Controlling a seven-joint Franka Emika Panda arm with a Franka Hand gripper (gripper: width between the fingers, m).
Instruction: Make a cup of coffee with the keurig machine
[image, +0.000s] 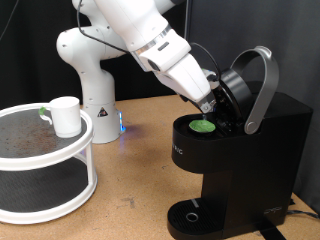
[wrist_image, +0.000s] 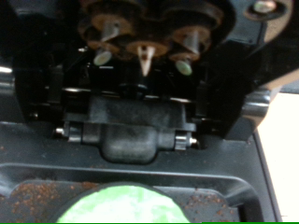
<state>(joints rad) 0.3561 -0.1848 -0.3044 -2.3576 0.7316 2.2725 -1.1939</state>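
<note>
The pod sits in the chamber, so my gripper will next go to the top (image: 262, 50) of the keurig machine's grey lid handle and close there.
The black keurig machine (image: 240, 150) stands at the exterior view's right with its grey arched lid handle (image: 262, 85) raised open. A dark pod with a green top (image: 203, 126) sits in the open chamber. My gripper (image: 212, 104) hangs just above the pod, between pod and lid; its fingers are hard to make out. The wrist view shows the underside of the raised lid with its needle (wrist_image: 145, 58) and the green pod top (wrist_image: 121, 205) at the frame's edge; no fingers show there. The small white cup (image: 66, 115) stands on the round shelf at the exterior view's left.
A white two-tier round shelf (image: 45, 175) with a dark speckled top stands at the exterior view's left. The white arm base (image: 90, 75) stands behind it. The machine's round drip tray (image: 190, 215) is bare. A brown table runs between shelf and machine.
</note>
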